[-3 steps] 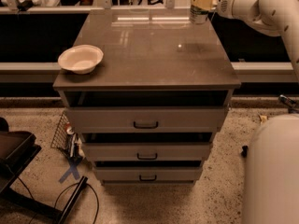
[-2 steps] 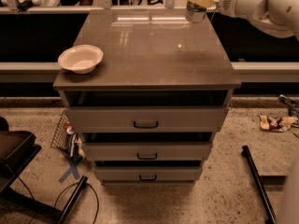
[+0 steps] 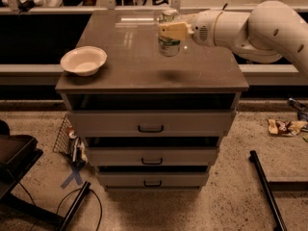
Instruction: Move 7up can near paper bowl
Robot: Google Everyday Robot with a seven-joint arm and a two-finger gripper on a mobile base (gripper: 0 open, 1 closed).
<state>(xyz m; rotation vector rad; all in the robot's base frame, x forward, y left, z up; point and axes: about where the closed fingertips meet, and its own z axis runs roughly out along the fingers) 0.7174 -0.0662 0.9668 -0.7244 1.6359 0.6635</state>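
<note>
Next, my gripper lets go of the 7up can near the cabinet top's front edge, between the paper bowl and the can's shadow (image 3: 126, 78).
The 7up can (image 3: 169, 45), white and green with a silver top, hangs above the middle of the brown cabinet top (image 3: 144, 66), held off the surface with its shadow below. My gripper (image 3: 171, 31) reaches in from the right on a white arm and is shut on the can's upper part. The off-white paper bowl (image 3: 83, 60) sits at the front left corner of the top, well to the left of the can.
The cabinet has three shut drawers (image 3: 151, 124) below the top. A dark counter and rail run behind. On the floor lie a wire basket (image 3: 67, 138) at left, cables, a black pole (image 3: 269, 191) and litter at right.
The gripper has carried the can from the back right of the cabinet top leftward and forward toward the middle. The bowl has not moved.
</note>
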